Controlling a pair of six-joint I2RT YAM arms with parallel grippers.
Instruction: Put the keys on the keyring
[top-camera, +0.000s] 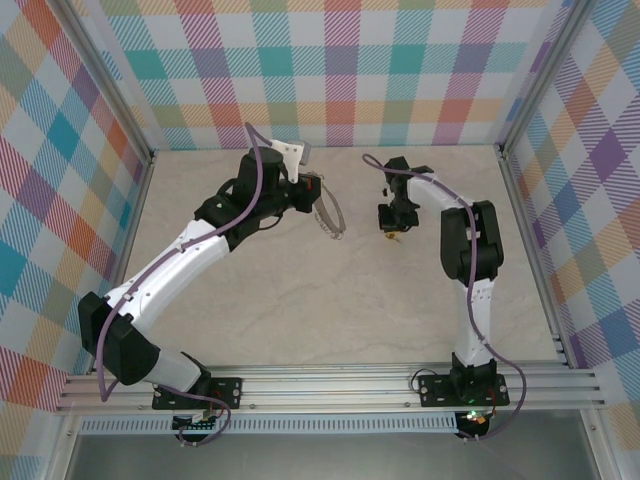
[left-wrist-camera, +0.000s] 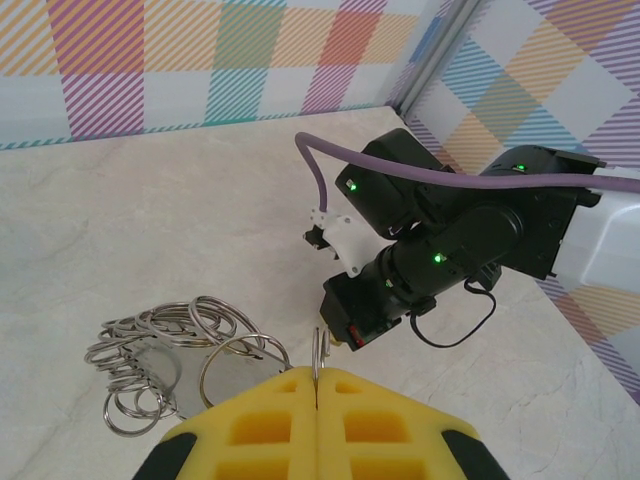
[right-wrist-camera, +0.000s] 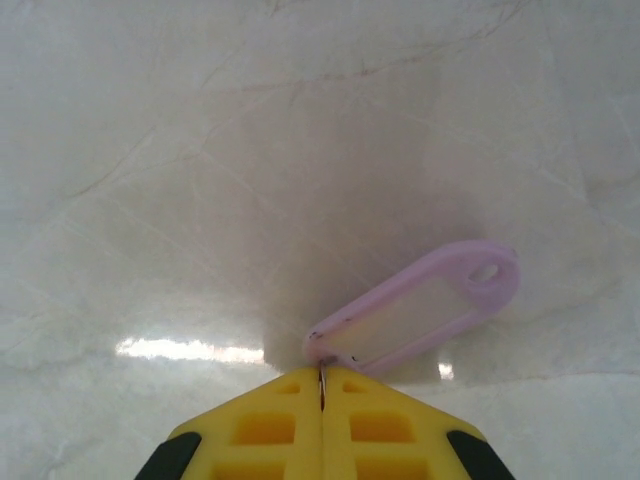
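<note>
The robot will set the key down with its right gripper on the bare marble tabletop (top-camera: 378, 284) between the hanging keyring and the near rail.
The keyring (left-wrist-camera: 165, 345) is a floppy chain of linked silvery rings drooping to the left in the left wrist view. My left gripper (left-wrist-camera: 318, 372) is shut on one ring of it, which stands edge-on between the yellow fingertips. From above, the keyring (top-camera: 331, 217) hangs from the left gripper (top-camera: 312, 196) over the middle of the table. The key (right-wrist-camera: 420, 312) has a pale lilac plastic tag with a small metal loop at its near end. My right gripper (right-wrist-camera: 322, 374) is shut on that loop, low over the table, a short way right of the keyring (top-camera: 393, 230).
The right arm's black wrist (left-wrist-camera: 410, 260) with its purple cable sits just beyond the left fingertips. The marble-look tabletop (top-camera: 300, 300) is walled by checked panels with metal posts. Both arm bases stand on the rail at the near edge (top-camera: 330, 385).
</note>
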